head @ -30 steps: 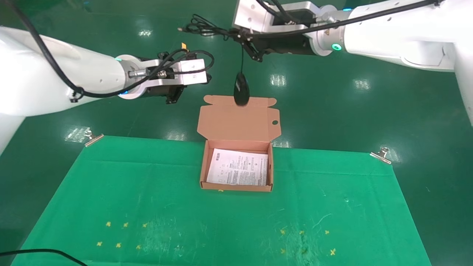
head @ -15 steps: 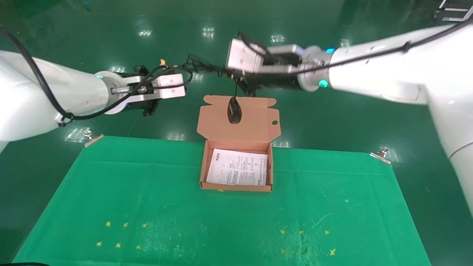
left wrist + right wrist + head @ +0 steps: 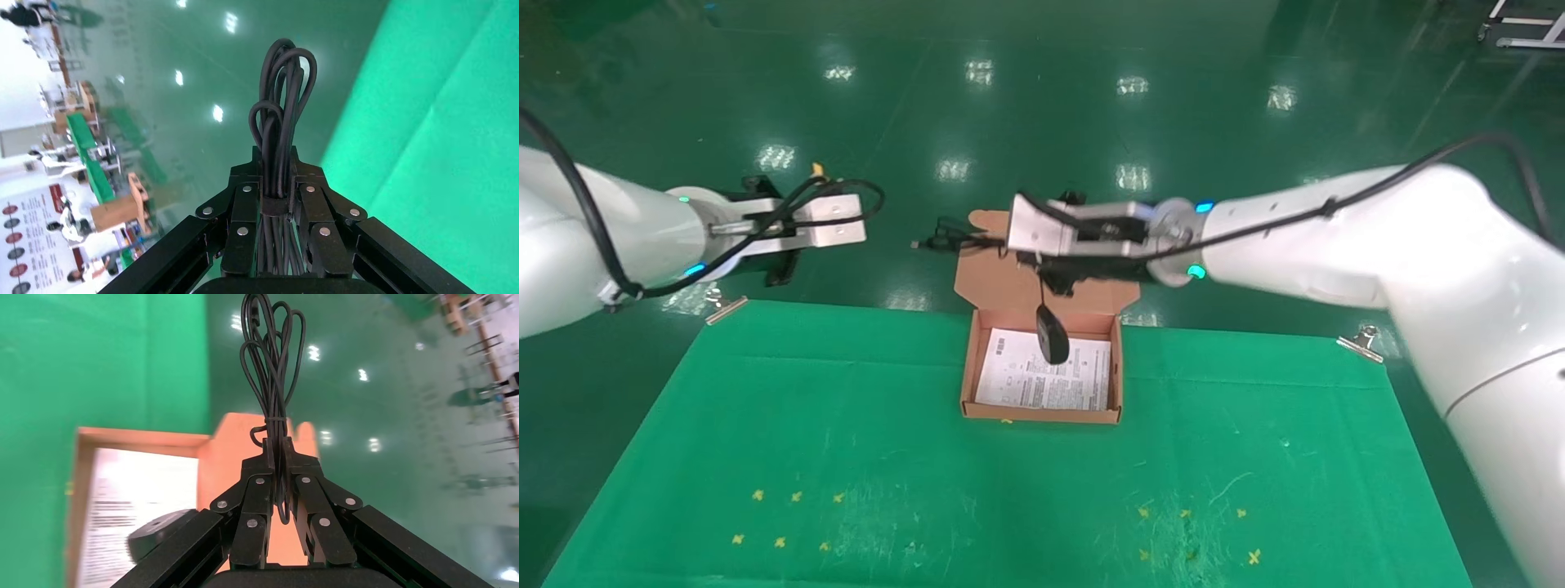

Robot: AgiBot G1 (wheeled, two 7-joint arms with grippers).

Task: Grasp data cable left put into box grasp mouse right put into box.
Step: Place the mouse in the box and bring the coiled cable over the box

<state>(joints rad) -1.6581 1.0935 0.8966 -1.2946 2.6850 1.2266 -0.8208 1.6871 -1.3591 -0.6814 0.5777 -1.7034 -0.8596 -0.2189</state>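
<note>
The black mouse, hanging low over the sheet now, will lie on the white printed sheet [image 3: 1044,392] [image 3: 103,540] along the near side of the box once my right gripper releases it.
The salmon-orange box [image 3: 1042,413] stands open at the cloth's far edge, its flap lid [image 3: 997,286] folded back away from the box and a white printed sheet [image 3: 1019,377] at its bottom. My right gripper [image 3: 1030,260] is just above the lid and is shut on the mouse's bundled cord [image 3: 272,361]. The black mouse [image 3: 1052,335] hangs from it on a thin cord, low over the sheet. It also shows in the right wrist view [image 3: 160,531]. My left gripper [image 3: 278,160] is shut on the looped data cable [image 3: 283,92]. It hovers left of the box, off the cloth's far left corner [image 3: 779,268].
A green cloth [image 3: 846,441] covers the table, held by metal clips at its far corners [image 3: 725,307] [image 3: 1361,341]. Small yellow crosses [image 3: 780,541] mark its near part. Glossy green floor lies beyond.
My right arm has come down and nearer, bringing the mouse from above the lid's top edge to low over the sheet. My left arm has moved left and lower with the data cable.
</note>
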